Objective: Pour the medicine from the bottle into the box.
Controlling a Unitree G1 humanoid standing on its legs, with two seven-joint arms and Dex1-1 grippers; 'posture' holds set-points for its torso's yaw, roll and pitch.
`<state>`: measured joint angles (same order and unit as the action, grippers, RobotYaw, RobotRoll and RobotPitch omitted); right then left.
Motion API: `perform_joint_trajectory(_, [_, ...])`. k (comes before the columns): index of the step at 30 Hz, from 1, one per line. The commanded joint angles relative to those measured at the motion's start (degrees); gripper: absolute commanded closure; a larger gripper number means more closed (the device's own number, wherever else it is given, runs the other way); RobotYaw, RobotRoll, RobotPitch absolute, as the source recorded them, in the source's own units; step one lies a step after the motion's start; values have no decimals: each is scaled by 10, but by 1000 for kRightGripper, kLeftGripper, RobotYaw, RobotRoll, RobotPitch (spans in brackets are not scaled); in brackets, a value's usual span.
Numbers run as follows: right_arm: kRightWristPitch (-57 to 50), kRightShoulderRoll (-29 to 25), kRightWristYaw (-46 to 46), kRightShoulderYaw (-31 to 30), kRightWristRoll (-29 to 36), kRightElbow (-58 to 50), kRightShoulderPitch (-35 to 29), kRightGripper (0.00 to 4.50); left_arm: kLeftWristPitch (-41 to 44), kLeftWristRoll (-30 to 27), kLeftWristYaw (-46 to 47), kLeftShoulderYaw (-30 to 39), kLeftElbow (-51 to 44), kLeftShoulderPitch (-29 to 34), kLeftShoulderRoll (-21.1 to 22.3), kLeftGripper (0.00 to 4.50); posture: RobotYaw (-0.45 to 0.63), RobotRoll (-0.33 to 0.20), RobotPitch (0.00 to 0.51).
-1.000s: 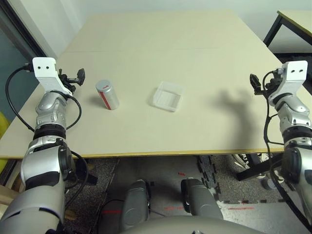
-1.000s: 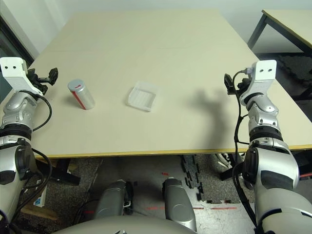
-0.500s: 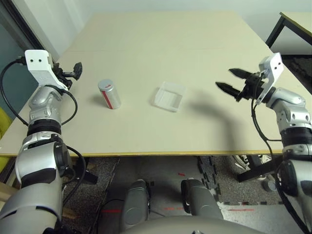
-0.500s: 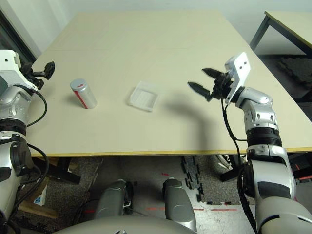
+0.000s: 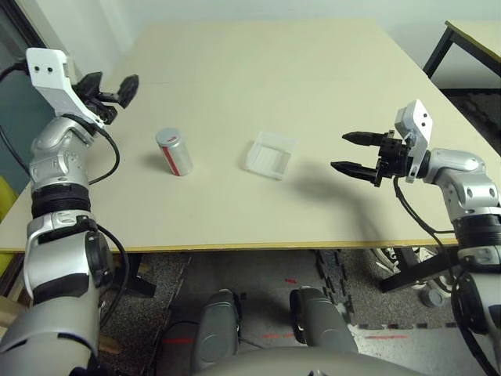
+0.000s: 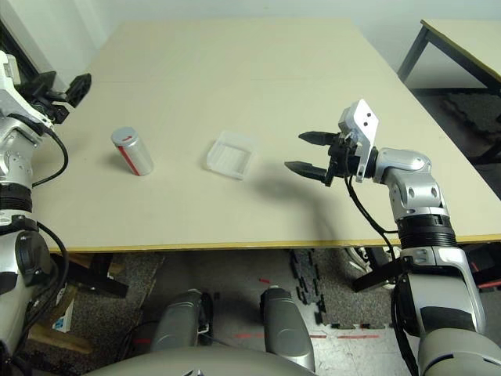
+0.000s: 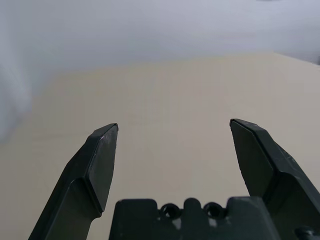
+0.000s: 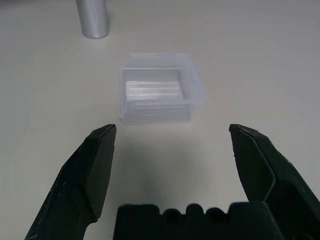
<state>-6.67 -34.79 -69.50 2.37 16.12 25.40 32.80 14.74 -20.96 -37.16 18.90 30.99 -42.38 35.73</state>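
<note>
The robot's left gripper will move down to the bottle next and close around the bottle's body (image 5: 177, 159), just under the bottle's lid.
The bottle (image 5: 174, 151), a small silvery cylinder with a red stripe, stands upright on the table left of centre. The box (image 5: 271, 155), a shallow clear plastic tray, lies a short way to its right; the right wrist view has the box (image 8: 158, 94) ahead of the fingers with the bottle (image 8: 93, 17) beyond it. The medicine is hidden from view. My right gripper (image 5: 348, 152) is open, above the table to the right of the box and pointing toward it. My left gripper (image 5: 111, 86) is open, raised above the table's left edge, behind and left of the bottle.
The beige table (image 5: 258, 70) stretches far behind the objects. A second table with black legs (image 5: 470, 35) stands at the far right. Dark floor mats (image 5: 352, 298) lie below the table's front edge.
My right arm swung from the table's right edge inward, its open fingers now pointing at the box. My left gripper rose and turned toward the table. Bottle and box stayed put.
</note>
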Motion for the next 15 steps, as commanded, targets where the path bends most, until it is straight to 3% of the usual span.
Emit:
perform_joint_trajectory(1, [13,2,3,-9,-11,16,-1,0,74,-37,-5,-8,-104,43,-14,14,-93,0,79])
perform_joint_trajectory(7, [24,1,6,-9,-17,27,-3,0,150,-70,19,-5,-264,140,-29,14,-94,0,89])
perform_joint_trajectory(15, [31,5,8,-13,-23,39,0,0,142,-57,47,-5,-288,189,-49,14,-97,0,99])
